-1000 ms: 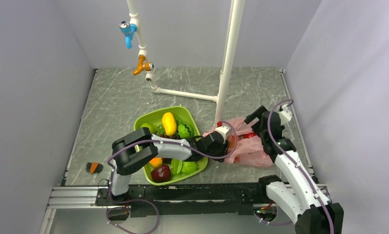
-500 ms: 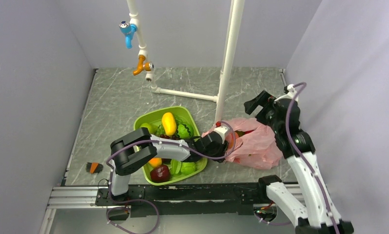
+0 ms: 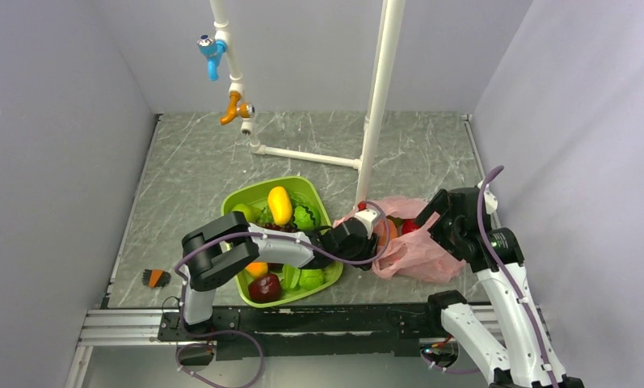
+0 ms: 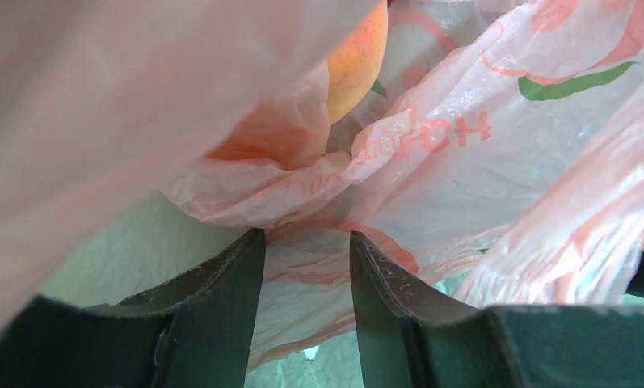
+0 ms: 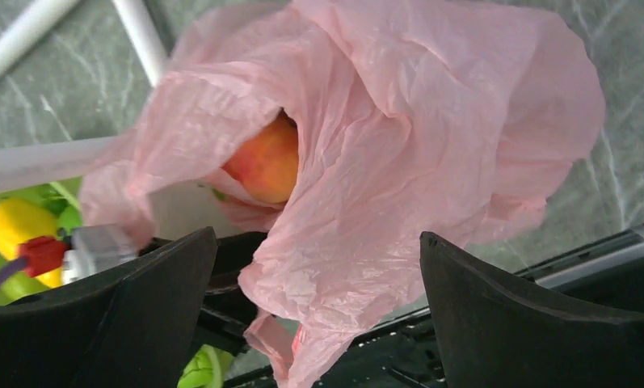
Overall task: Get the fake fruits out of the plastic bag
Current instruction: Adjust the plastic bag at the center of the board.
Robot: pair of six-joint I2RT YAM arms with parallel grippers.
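Loose film covers the peach; my right gripper will lift the film [image 3: 422,236] by the red apple and hold it up before my left gripper reaches in.
The pink plastic bag [image 3: 422,252] lies crumpled on the table, right of the green tray. My left gripper [image 3: 373,234] reaches into its left end. In the left wrist view its jaws [image 4: 305,234] stand a little apart around loose bag film [image 4: 480,162], with the peach [image 4: 355,56] ahead. The peach [image 3: 390,229] and red apple [image 3: 410,227] show at the bag's opening. The dark green fruit shows between them. My right gripper [image 3: 433,220] hovers wide open over the bag's right part. In the right wrist view [image 5: 317,234] the bag [image 5: 431,121] drapes over the peach [image 5: 266,162].
A green tray [image 3: 244,194] holding a yellow mango [image 3: 279,204], a dark maroon apple [image 3: 265,287] and other fruit sits left of the bag. A white pipe post [image 3: 375,121] stands just behind the bag. A small orange-and-black object [image 3: 154,278] lies at far left.
My right gripper rose toward the back with the bag pulled up and spread, then came down and forward. The bag has slumped. The left arm has barely moved.
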